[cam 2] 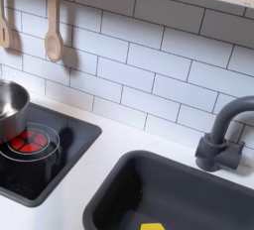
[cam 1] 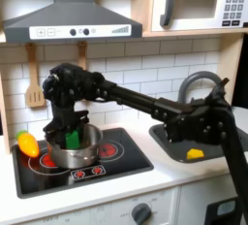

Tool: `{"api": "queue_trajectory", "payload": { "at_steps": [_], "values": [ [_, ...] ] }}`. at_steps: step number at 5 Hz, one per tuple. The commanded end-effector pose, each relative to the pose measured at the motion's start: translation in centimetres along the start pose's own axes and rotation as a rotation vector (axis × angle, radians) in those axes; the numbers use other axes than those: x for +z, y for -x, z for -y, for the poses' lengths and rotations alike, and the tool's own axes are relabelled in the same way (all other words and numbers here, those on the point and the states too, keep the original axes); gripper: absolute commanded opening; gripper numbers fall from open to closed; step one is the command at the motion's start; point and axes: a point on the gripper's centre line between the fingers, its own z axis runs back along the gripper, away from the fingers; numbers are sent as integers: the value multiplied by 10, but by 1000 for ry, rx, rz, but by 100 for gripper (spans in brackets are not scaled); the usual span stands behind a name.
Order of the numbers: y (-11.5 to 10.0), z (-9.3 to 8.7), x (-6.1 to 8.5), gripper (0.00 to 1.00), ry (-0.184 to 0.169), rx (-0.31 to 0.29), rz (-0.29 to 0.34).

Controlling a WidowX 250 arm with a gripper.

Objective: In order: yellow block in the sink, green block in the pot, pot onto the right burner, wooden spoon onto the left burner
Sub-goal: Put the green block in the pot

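Next, I release the green block inside the steel pot (cam 1: 78,144), just behind the pot's front rim. The block now hangs at rim height.
In the first exterior view my gripper (cam 1: 71,134) hangs just over the steel pot (cam 1: 74,155), shut on the green block (cam 1: 73,132), which sits at rim height. The pot stands on the left burner of the black cooktop (cam 1: 116,166), and its rim also shows at the second exterior view's left edge (cam 2: 8,110). The yellow block (cam 1: 196,153) lies in the dark sink (cam 1: 170,144), also seen low in the sink (cam 2: 119,189) as a yellow block (cam 2: 152,227). The wooden spoon (cam 2: 54,42) hangs on the tiled wall (cam 2: 149,65).
An orange-yellow-green toy vegetable (cam 1: 27,144) lies left of the pot. A slotted spatula (cam 1: 35,94) hangs on the wall beside the spoon. The right burner (cam 2: 30,143) glows red and is bare. The faucet (cam 2: 223,135) arches over the sink. A range hood (cam 1: 73,16) hangs overhead.
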Motion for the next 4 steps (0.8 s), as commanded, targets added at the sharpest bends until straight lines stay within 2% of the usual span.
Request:
{"api": "queue_trajectory", "payload": {
  "at_steps": [1,2,4],
  "values": [
    [-1,3,-5,0,-11,-12,-11],
    [-1,13,-12,0,-5,-32,-26],
    [3,9,-18,0,-16,-29,-42]
  ]
}}
